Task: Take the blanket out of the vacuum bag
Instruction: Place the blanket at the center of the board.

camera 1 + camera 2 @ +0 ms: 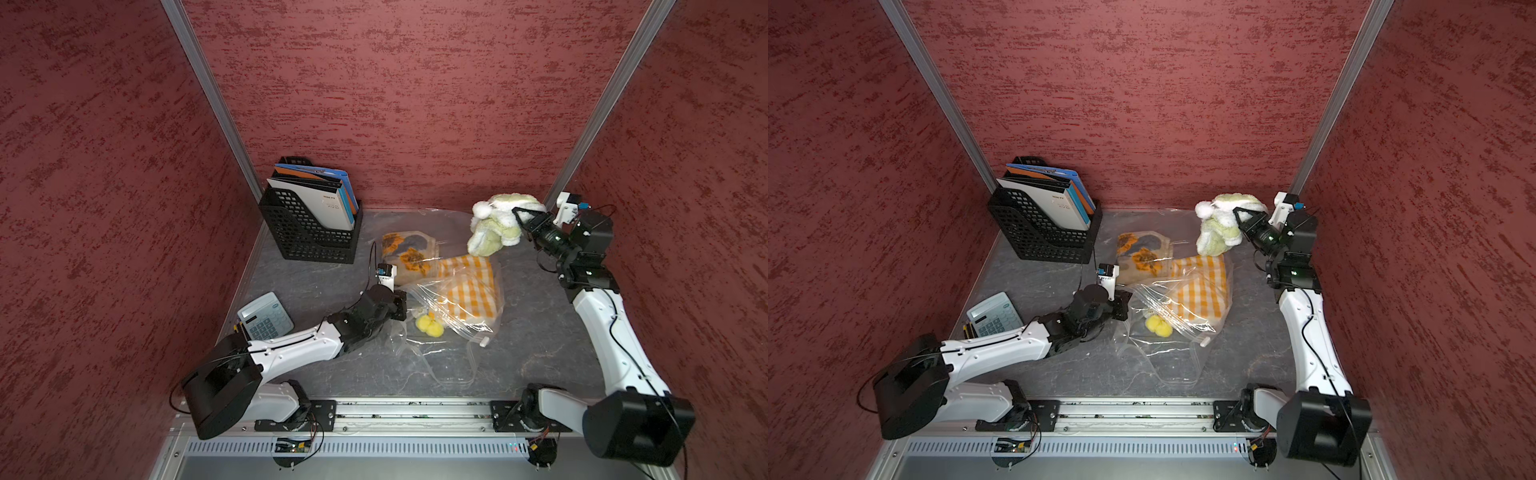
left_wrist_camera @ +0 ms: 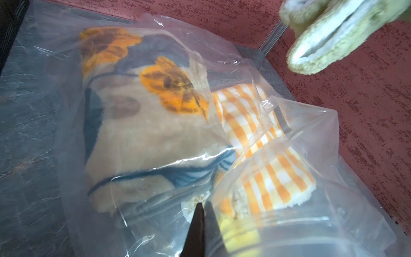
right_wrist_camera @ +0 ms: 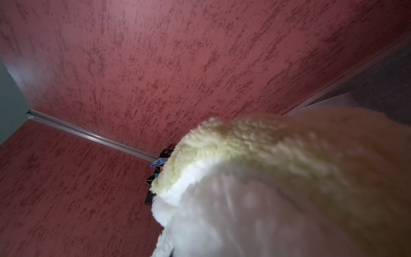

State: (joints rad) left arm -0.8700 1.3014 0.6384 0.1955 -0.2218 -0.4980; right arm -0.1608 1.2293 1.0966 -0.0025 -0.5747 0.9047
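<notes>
Next, I put the white fluffy blanket, now held above the table outside the bag, down with my right gripper on bare table (image 1: 531,287) between the orange-checked cloth and the side.
The clear vacuum bag (image 1: 453,332) (image 1: 1167,345) (image 2: 311,133) lies crumpled mid-table, its white slider clip (image 1: 484,341) toward the front. Inside show a floral blanket (image 1: 409,253) (image 2: 144,124), an orange-checked cloth (image 1: 469,286) (image 2: 278,178) and a yellow fluffy piece (image 1: 430,324). My left gripper (image 1: 400,306) (image 1: 1121,305) (image 2: 201,205) is shut on the bag's film beside the round white valve (image 2: 189,205). At the back right, my right gripper (image 1: 517,214) (image 1: 1237,212) is shut on a pale green and white fluffy blanket (image 1: 494,232) (image 1: 1219,232) (image 3: 266,178), held above the table outside the bag.
A black mesh file rack (image 1: 311,224) with folders stands at the back left. A grey calculator (image 1: 266,318) lies at the left, next to my left arm. Red walls close in on three sides; the arms' mounting rail (image 1: 415,409) runs along the front.
</notes>
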